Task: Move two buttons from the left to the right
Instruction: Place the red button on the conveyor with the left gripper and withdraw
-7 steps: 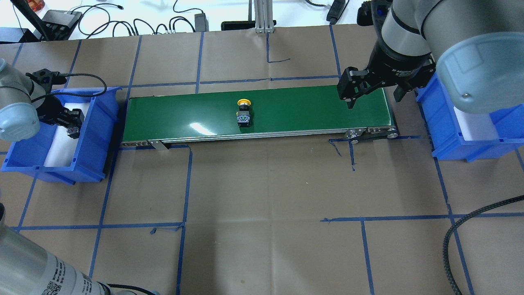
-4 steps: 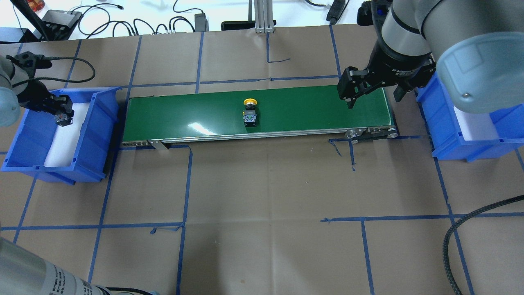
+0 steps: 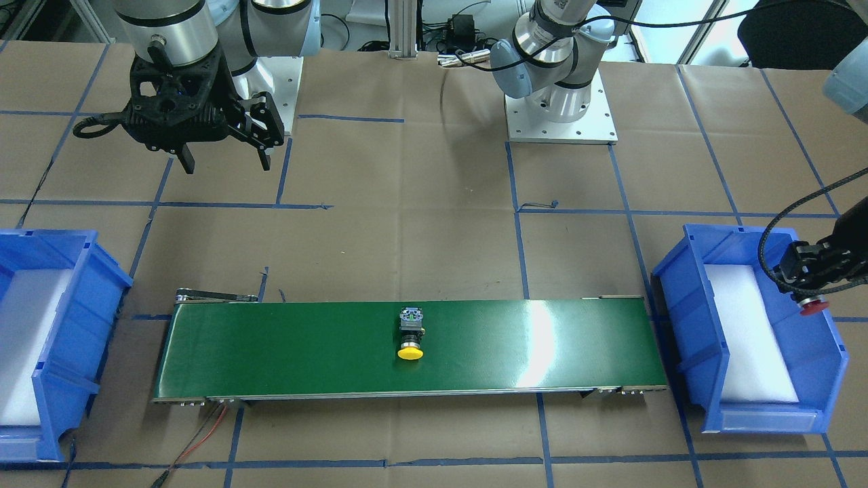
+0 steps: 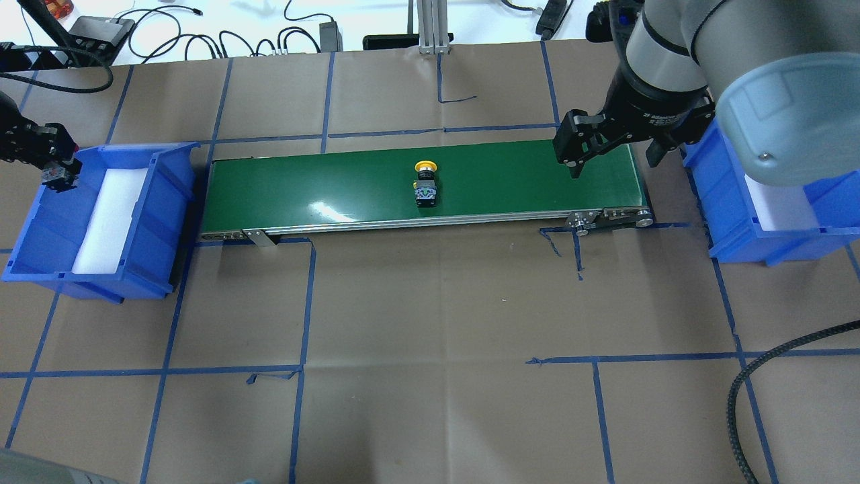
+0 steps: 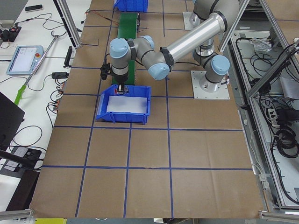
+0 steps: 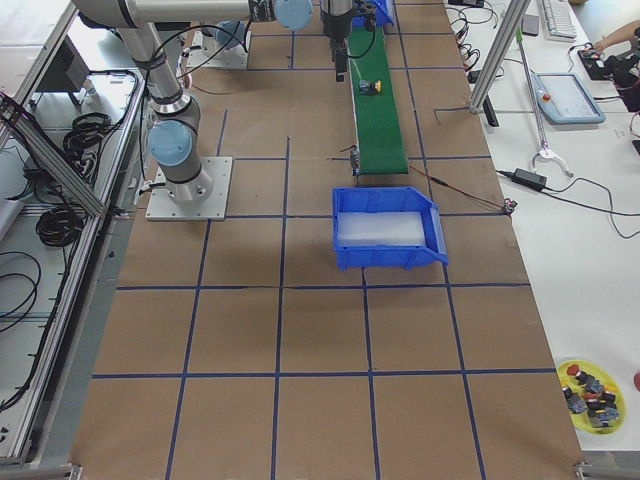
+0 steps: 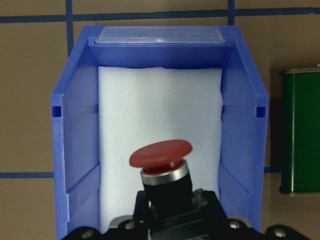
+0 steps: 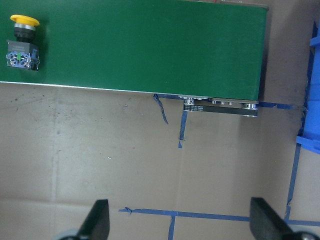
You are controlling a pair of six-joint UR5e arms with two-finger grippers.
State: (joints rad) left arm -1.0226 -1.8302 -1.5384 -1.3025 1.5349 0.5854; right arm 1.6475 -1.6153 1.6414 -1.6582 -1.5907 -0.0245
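The robot's left gripper should place the red button on the green conveyor belt [image 3: 620,345], near the belt's end beside the bin. The red button is still above the blue bin.
The yellow button [image 4: 426,183] lies on its side on the green conveyor belt [image 4: 302,181], just right of the belt's middle; it also shows in the front view [image 3: 410,332] and the right wrist view [image 8: 22,40]. My left gripper [image 4: 54,176] is shut on the red button [image 7: 161,160] and holds it above the left blue bin [image 4: 168,202], over the bin's outer side; its red cap [image 3: 812,309] points sideways, toward the far table edge. My right gripper [image 4: 615,161] is open and empty, hovering above the belt's right end.
The right blue bin [image 4: 739,222], lined with white foam, stands beyond the belt's right end. The left bin's white foam [image 7: 160,110] is bare. Cables [image 4: 201,40] lie along the far table edge. A black cable [image 4: 772,376] loops at the front right.
The yellow button has ridden rightward on the belt. My left gripper has risen and moved outward from inside the left bin with the red button. The right arm has not moved.
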